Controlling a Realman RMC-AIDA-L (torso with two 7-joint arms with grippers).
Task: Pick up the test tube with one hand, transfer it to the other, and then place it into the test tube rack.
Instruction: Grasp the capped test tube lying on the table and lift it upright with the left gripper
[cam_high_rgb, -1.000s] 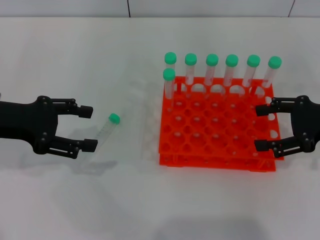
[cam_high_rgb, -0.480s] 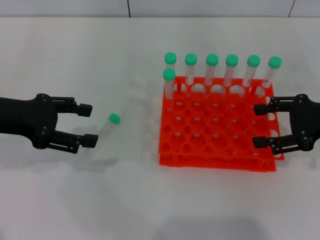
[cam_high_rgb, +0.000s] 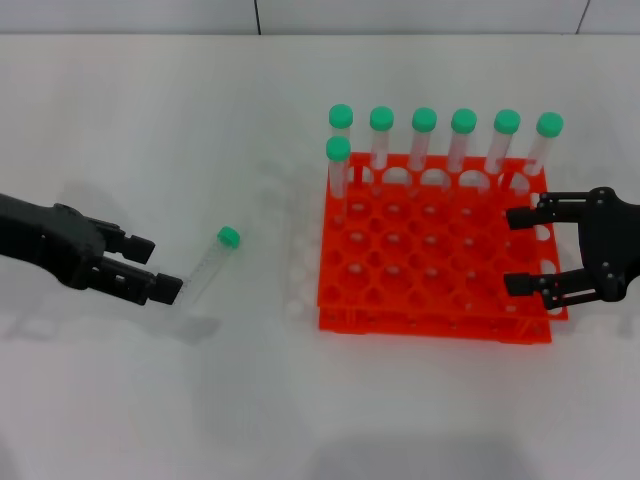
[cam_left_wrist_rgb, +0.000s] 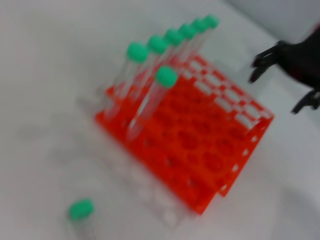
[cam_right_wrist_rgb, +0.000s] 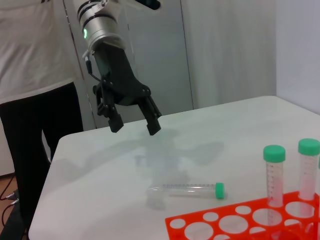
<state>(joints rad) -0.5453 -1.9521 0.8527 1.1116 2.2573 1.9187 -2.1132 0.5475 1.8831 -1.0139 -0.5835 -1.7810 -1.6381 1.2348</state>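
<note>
The robot's left gripper will close on the clear end (cam_high_rgb: 194, 287) of the lying test tube, leaving the test tube's green cap and upper body free.
The test tube (cam_high_rgb: 208, 264), clear with a green cap, lies flat on the white table left of the orange-red rack (cam_high_rgb: 400, 303). My left gripper (cam_high_rgb: 155, 268) is open and tilted, just left of the tube's clear end and not touching it. In the right wrist view this gripper (cam_right_wrist_rgb: 135, 126) hangs above the table behind the lying tube (cam_right_wrist_rgb: 192, 190). My right gripper (cam_high_rgb: 518, 252) is open and empty over the rack's right edge. The left wrist view shows the tube's cap (cam_left_wrist_rgb: 81, 210) and the rack (cam_left_wrist_rgb: 210, 150).
Several green-capped tubes (cam_high_rgb: 424, 135) stand upright in the rack's back row and one in the second row at the left. A person (cam_right_wrist_rgb: 30, 75) stands beyond the table's far end in the right wrist view.
My left gripper has turned and dropped lower, drawing slightly left, beside the tube's clear end. The tube and the right gripper have barely moved.
</note>
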